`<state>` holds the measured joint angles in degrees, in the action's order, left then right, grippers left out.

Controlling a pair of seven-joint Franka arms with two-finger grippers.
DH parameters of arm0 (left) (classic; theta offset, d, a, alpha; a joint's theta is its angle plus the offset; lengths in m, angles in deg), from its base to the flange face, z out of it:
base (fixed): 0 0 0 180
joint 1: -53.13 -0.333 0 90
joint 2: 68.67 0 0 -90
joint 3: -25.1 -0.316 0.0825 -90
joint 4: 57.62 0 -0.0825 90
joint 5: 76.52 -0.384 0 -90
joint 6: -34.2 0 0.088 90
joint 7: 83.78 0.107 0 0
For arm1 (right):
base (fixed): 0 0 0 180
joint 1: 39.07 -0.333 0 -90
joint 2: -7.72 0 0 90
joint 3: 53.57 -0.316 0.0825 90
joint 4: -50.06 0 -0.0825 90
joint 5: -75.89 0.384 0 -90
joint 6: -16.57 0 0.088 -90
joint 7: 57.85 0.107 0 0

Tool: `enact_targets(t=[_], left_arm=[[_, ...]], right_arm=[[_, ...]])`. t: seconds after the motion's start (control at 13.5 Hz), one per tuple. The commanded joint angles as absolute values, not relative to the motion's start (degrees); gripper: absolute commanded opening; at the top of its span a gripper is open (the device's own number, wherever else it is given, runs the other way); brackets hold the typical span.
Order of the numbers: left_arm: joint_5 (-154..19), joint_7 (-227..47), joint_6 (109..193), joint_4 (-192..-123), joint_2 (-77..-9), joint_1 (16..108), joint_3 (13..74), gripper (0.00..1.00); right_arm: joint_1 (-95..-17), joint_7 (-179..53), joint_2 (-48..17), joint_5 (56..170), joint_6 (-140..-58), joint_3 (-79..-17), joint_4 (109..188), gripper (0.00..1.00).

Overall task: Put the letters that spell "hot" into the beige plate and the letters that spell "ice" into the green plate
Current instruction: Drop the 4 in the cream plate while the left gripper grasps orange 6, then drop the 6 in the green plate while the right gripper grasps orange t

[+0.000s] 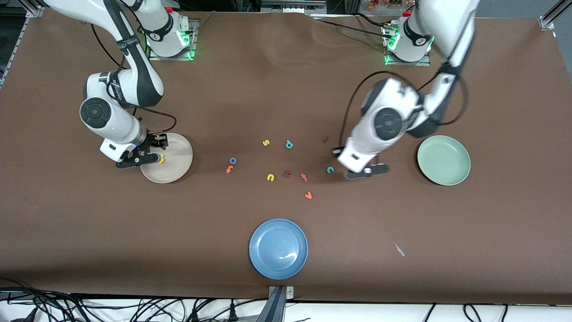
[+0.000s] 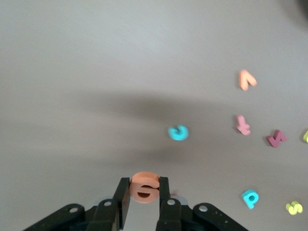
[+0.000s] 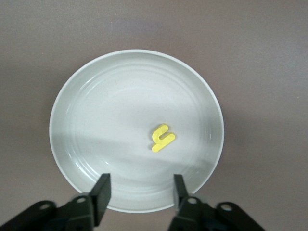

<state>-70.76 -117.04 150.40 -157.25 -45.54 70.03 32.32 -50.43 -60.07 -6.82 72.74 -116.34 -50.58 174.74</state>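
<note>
Next, I release the orange e with my left gripper inside the green plate, off its middle (image 1: 439, 168) toward the blue plate.
My right gripper (image 3: 139, 185) hangs open over the rim of the beige plate (image 3: 72, 96), nothing between its fingers. The yellow h (image 3: 162, 137) lies inside that plate (image 1: 178, 163), beside the right gripper (image 1: 157, 151). My left gripper (image 2: 144, 184) is shut on the orange e (image 2: 144, 186), over the mat between the teal c (image 1: 330, 169) and the green plate (image 1: 443, 160). In the front view the left gripper (image 1: 379, 170) hides the e. The blue o (image 1: 233, 160) and orange t (image 1: 229, 169) lie together mid-table. The dark red i (image 1: 325, 139) lies near the left arm.
Loose letters lie mid-table: yellow s (image 1: 266, 143), teal p (image 1: 289, 144), yellow u (image 1: 270, 177), a dark red angular letter (image 1: 287, 174), a pinkish-red t (image 1: 304, 177) and an orange v (image 1: 308, 195). A blue plate (image 1: 278, 248) sits nearest the front camera.
</note>
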Motion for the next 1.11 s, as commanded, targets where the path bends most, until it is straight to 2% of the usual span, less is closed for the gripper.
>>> enact_targets(t=[0.0, 0.22, 0.37, 0.59, 0.74, 0.89, 0.96, 1.04], left_arm=[[-71.2, -108.6, 146.1, -159.7, -49.2, 61.7, 32.6, 0.06], [-80.5, -99.8, 145.9, -159.9, -47.8, 53.4, 32.7, 0.06], [-81.6, -93.0, 146.3, -160.0, -45.3, 48.1, 32.7, 0.06], [-82.5, -91.6, 148.8, -160.0, -40.3, 45.8, 32.6, 0.08], [-84.0, -91.6, 150.7, -160.5, -38.4, 45.0, 32.6, 0.12], [-84.0, -91.5, 150.1, -160.9, -38.5, 44.8, 32.6, 0.32], [-84.0, -91.5, 149.8, -160.8, -38.5, 44.8, 32.7, 0.61], [-84.0, -91.6, 149.7, -160.8, -38.7, 44.9, 32.7, 1.00]], right_arm=[[-50.0, -59.6, -6.5, 74.4, -116.7, -52.2, 174.5, 0.75], [-51.5, -52.5, -12.3, 77.0, -116.7, -56.5, 166.5, 0.75], [-56.1, -45.3, -15.2, 76.3, -116.9, -56.9, 162.1, 0.75], [-59.6, -38.0, -20.6, 76.1, -117.3, -57.0, 156.8, 0.74], [-62.3, -32.7, -23.3, 74.7, -121.1, -57.0, 156.0, 0.74], [-63.7, -25.5, -25.8, 71.2, -125.1, -57.0, 156.0, 0.73], [-63.7, -21.6, -26.7, 69.5, -126.5, -57.0, 155.9, 0.73], [-64.0, -18.2, -27.6, 68.3, -127.0, -57.0, 155.4, 0.73]])
